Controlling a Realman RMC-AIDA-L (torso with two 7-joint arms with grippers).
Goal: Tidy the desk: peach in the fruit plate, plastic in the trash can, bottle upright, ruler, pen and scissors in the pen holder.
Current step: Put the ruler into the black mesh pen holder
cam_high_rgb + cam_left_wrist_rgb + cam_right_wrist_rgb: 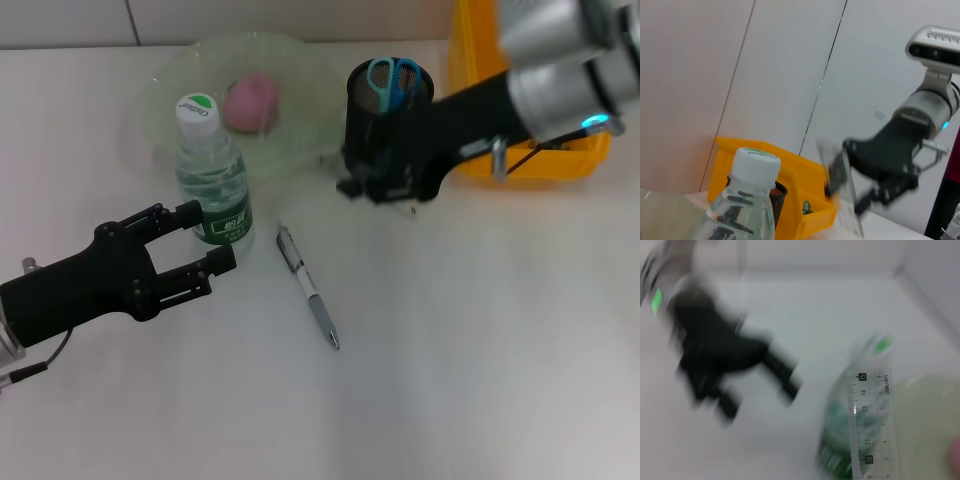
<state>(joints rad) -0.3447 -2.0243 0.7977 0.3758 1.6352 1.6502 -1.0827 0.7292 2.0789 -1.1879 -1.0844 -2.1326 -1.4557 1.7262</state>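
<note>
I should release the clear ruler from my right gripper inside the black mesh pen holder (382, 84), just behind the blue-handled scissors. The ruler is now held in front of that holder.
The clear bottle (213, 182) with a white cap stands upright in front of the fruit plate (175, 75), and the pink peach (250, 102) lies in that plate. My left gripper (212, 238) is open, its fingertips just to the front left of the bottle. My right gripper (378, 190) hovers in front of the black mesh pen holder (375, 125), shut on a clear ruler (870, 430) that also shows as the ruler (844, 186) in the left wrist view. Blue-handled scissors (393, 80) stand in the holder. The pen (308, 287) lies on the table between the arms. Plastic is in view.
An orange bin (530, 165) stands at the back right, behind my right arm. The white table (470, 350) stretches bare toward the front and right. The wall runs close behind the plate.
</note>
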